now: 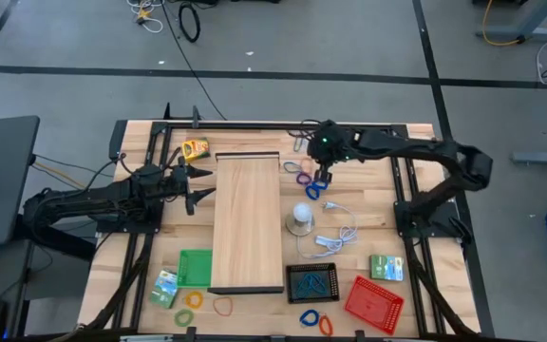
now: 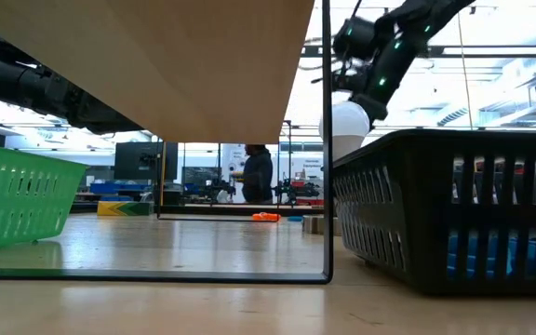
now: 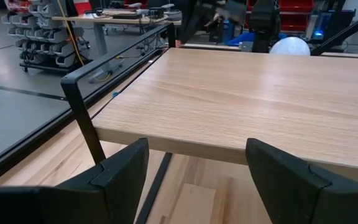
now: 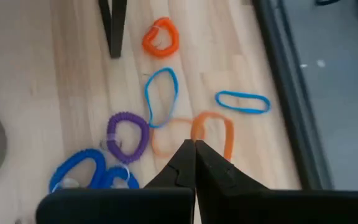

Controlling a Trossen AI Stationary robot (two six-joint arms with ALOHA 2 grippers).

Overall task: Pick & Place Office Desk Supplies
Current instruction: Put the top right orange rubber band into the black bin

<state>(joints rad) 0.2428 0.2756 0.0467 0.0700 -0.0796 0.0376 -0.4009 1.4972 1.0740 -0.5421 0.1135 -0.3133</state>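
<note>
I will let go of the orange band, now hanging above the desk supplies, with my right gripper inside the black mesh tray, over the blue bands [image 1: 311,283] there.
Several office desk supplies lie on the table at the far right: an orange coil [image 4: 160,37], two thin blue bands [image 4: 161,96] [image 4: 242,101], a purple coil [image 4: 128,137] and blue coils [image 4: 86,174]. My right gripper [image 4: 194,149] [image 1: 323,177] hangs above them, slanting down, shut, with an orange band [image 4: 215,132] at its tips. A paler orange band [image 4: 166,142] lies beside it. My left gripper [image 3: 197,180] [image 1: 198,187] stands open and level at the left edge of the wooden board [image 1: 248,223], holding nothing. My right gripper's shut fingertips meet the orange band at the near edge of its loop [image 4: 196,135], coming from above at a slant. The tips themselves cover the pinch. The loop spreads out beyond the fingers. Whether it is clear of the table I cannot tell.
A white bulb on a round base [image 1: 300,217] and a white cable [image 1: 335,237] lie right of the board. Green [image 1: 196,268], black [image 1: 311,282] and red [image 1: 373,302] mesh trays stand along the near edge, with small boxes [image 1: 386,268] [image 1: 164,288] [image 1: 195,147] and more bands [image 1: 224,306].
</note>
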